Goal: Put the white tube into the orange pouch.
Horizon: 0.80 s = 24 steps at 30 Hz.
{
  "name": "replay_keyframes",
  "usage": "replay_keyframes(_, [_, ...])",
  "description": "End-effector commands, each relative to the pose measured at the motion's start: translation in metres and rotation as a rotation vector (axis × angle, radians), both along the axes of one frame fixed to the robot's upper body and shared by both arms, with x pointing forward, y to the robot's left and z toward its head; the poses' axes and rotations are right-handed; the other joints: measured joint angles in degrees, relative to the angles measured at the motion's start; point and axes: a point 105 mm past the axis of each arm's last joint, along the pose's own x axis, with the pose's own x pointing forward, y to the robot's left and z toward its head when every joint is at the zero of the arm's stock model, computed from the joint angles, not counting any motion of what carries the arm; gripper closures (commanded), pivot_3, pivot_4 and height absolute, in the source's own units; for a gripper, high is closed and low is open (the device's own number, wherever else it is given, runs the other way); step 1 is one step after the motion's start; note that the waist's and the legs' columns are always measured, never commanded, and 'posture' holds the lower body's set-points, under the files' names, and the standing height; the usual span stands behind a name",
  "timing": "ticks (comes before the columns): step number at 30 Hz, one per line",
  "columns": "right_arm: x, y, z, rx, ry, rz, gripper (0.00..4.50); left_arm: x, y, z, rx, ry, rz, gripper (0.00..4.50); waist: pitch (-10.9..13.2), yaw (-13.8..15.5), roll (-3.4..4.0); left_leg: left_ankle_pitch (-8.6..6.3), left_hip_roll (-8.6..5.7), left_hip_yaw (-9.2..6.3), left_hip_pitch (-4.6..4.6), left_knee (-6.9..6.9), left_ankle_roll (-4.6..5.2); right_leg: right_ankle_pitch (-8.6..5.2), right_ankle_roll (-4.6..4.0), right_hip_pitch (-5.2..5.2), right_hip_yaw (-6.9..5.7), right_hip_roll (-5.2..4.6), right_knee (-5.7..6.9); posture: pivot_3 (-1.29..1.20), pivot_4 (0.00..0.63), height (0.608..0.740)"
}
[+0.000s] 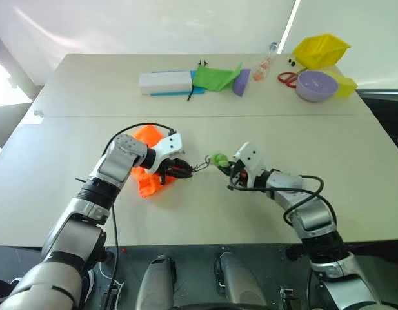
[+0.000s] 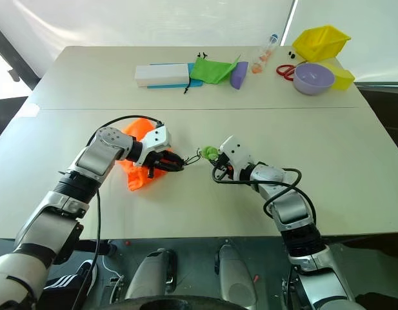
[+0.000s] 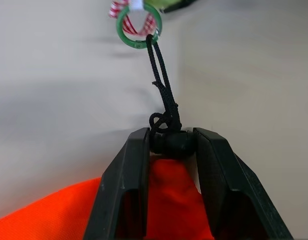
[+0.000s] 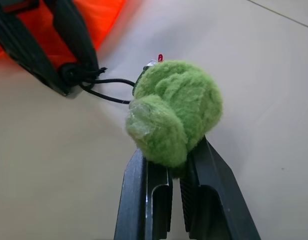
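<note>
The black cord stopper sits at the ends of the left gripper's fingers, so the left gripper should open, take the stopper (image 4: 72, 75) deeper and pull it away from the green ring.
The orange pouch (image 1: 146, 185) lies crumpled on the table at front left. My left gripper (image 1: 179, 169) is shut on the black cord stopper (image 3: 169, 143) at the pouch's mouth, with orange fabric (image 3: 169, 210) between its fingers. A dark cord (image 3: 161, 75) runs taut from the stopper to a green ring (image 3: 138, 30). Beside the ring is a fuzzy green pompom (image 4: 174, 111), and my right gripper (image 1: 226, 165) is shut on it. The two grippers face each other, a short cord length apart. The white tube is out of view.
Along the table's far edge lie a long white box (image 1: 165, 82), a green pouch (image 1: 215, 77), a clear bottle (image 1: 268, 61), red scissors (image 1: 288, 79), a purple bowl (image 1: 316, 85) and a yellow basket (image 1: 321, 50).
</note>
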Motion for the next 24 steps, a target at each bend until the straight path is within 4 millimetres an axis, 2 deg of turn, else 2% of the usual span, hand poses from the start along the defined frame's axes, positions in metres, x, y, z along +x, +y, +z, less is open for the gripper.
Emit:
replay_keyframes(1, [0.008,-0.007,0.021,0.039,-0.069,-0.031,4.5,-0.001,0.003,0.004,0.013,-0.013,-0.009,3.06,0.0,0.0,0.0,0.0,0.0,0.0,0.0,0.0,0.0,0.0,0.0,0.0,0.0,0.0,0.0,0.0,0.15,0.74])
replay_keyframes(12, [0.026,-0.035,0.024,-0.006,-0.106,-0.152,4.5,-0.004,0.026,0.015,0.068,-0.034,-0.039,3.06,0.0,-0.1,0.0,0.0,0.01,0.0,0.0,-0.01,0.0,-0.03,-0.06,-0.01,0.0,0.0,0.01,0.0,0.15,0.74])
replay_keyframes(16, [0.024,-0.028,0.023,-0.004,-0.102,-0.12,4.5,0.0,0.017,0.02,0.008,-0.038,-0.032,3.06,0.0,0.2,0.0,0.0,0.0,0.0,-0.01,-0.01,0.0,-0.02,-0.03,0.0,0.0,-0.01,0.0,0.0,0.15,0.74])
replay_keyframes(20, [0.012,-0.009,0.017,0.016,-0.069,-0.035,4.5,0.003,0.002,0.023,-0.115,0.017,0.004,3.06,0.0,0.1,0.0,0.0,-0.02,0.02,-0.02,0.01,0.0,0.03,0.06,0.0,0.0,-0.03,-0.01,0.0,0.15,0.74])
replay_keyframes(24, [0.011,-0.008,0.015,0.01,-0.065,-0.035,4.5,0.011,-0.004,0.028,-0.181,0.039,0.059,3.06,0.0,-0.1,0.0,0.0,-0.01,0.0,-0.01,0.01,0.0,0.05,0.09,0.0,0.0,0.0,0.02,0.0,0.15,0.74])
